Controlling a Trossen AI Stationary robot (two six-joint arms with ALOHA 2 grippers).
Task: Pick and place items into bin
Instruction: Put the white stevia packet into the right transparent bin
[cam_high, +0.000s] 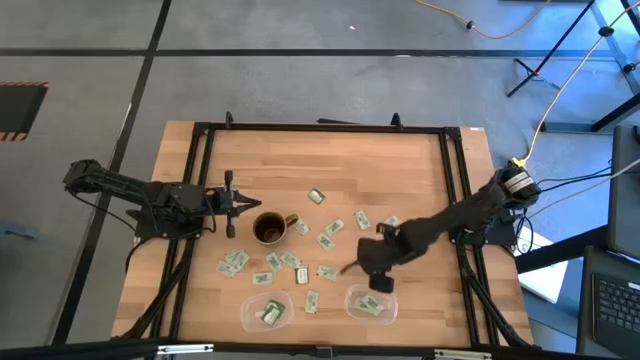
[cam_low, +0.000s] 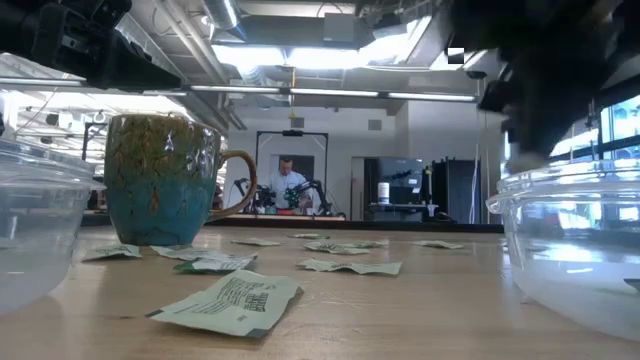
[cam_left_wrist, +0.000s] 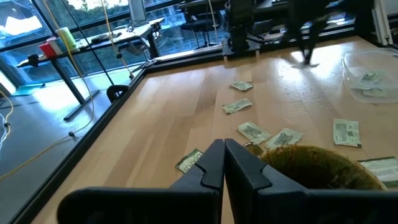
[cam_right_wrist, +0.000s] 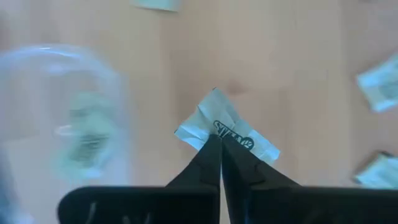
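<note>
My right gripper is holding the packet. It will let go of it on top of the packets in the clear bin farther from the mug (cam_high: 370, 303) (cam_right_wrist: 91, 134).
Several pale green and white packets (cam_high: 327, 240) lie flat on the wooden table around the brown mug (cam_high: 268, 229); one lies near in the low view (cam_low: 232, 303). Two clear bins stand at the near edge, the left one (cam_high: 250, 303) and the right one (cam_high: 351, 296), each with packets inside. My right gripper (cam_right_wrist: 219, 142) hovers just beyond the right bin (cam_right_wrist: 37, 93), on its far side, shut on one packet (cam_right_wrist: 214, 115). My left gripper (cam_left_wrist: 223, 155) is shut and holds nothing, level beside the mug (cam_left_wrist: 317, 165) on its left. My right gripper pinches one packet between its two fingertips (cam_right_wrist: 210, 155), at the middle of one long edge (cam_right_wrist: 219, 129). The fingers come from above, pointing down at the table. The packet sticks out beyond the tips and looks lifted clear of the wood.
The table's black frame rails (cam_high: 205, 180) run along its left, right and far sides. The mug (cam_low: 165, 180) stands between the two arms. The far half of the table holds only a few packets (cam_high: 317, 196). A person sits far off in the room (cam_low: 291, 180).
</note>
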